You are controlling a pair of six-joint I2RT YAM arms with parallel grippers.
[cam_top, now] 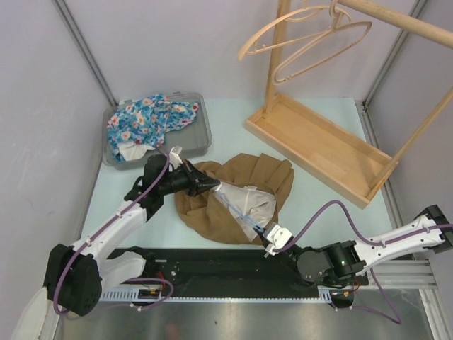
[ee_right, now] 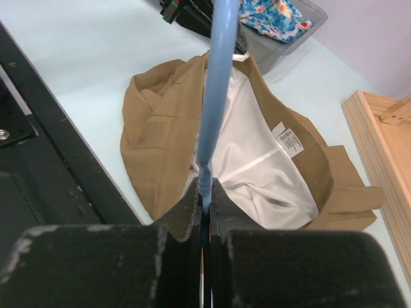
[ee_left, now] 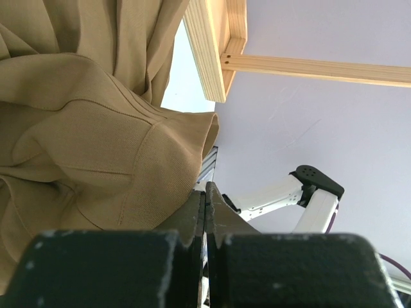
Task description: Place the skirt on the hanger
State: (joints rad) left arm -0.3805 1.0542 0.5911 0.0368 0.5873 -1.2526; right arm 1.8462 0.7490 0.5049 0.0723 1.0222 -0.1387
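Note:
The blue hanger's end hits my left gripper at the waist edge, so it should open, back off and take the white loop (ee_right: 240, 57) beside the hanger.
The tan skirt (cam_top: 212, 212) lies crumpled on the table, its waist open and its white lining (ee_right: 257, 173) showing. My left gripper (cam_top: 205, 186) is shut on the skirt's waist edge at the left; in the left wrist view the tan fabric (ee_left: 96, 128) bunches against its fingers (ee_left: 192, 212). My right gripper (cam_top: 269, 232) is shut on the end of a thin blue hanger (cam_top: 244, 214). The blue hanger (ee_right: 218, 77) runs from those jaws (ee_right: 205, 192) across the open waist of the skirt (ee_right: 160, 122).
A grey bin (cam_top: 202, 142) at the back left holds a floral cloth (cam_top: 148, 120). A wooden rack with a tray base (cam_top: 318, 145) stands at the back right, with wooden hangers (cam_top: 311, 35) on its rail. A black rail runs along the near edge.

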